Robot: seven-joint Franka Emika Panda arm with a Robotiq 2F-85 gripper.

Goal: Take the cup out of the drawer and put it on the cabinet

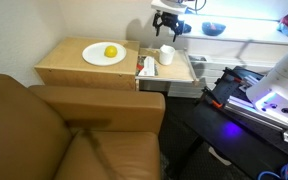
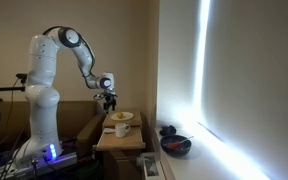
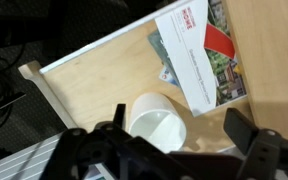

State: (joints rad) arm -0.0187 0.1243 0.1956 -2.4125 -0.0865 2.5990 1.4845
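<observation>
The rim of the small white cup [image 1: 162, 47] [image 3: 182, 133] has a side toward the cabinet. Next, I close my gripper on that side, with one finger inside the cup.
The small white cup [image 1: 167, 55] stands in the pulled-out light-wood drawer [image 1: 180, 74], next to the cabinet [image 1: 69, 66]. It also shows in an exterior view [image 2: 122, 130] and in the wrist view [image 3: 159, 121], upright with its mouth open toward the camera. My gripper [image 1: 168, 22] hovers above the drawer, open and empty; in the wrist view its fingers [image 3: 179, 138] spread on either side of the cup, well above it. The drawer floor [image 3: 94, 85] is bare wood around the cup, except for the leaflets right beside it.
A white plate with a yellow fruit [image 1: 104, 54] sits on the cabinet top. Paper leaflets [image 3: 199, 50] lie in the drawer beside the cup. A brown leather sofa [image 1: 64, 135] stands next to the cabinet. A dark bowl [image 2: 176, 146] lies on the windowsill.
</observation>
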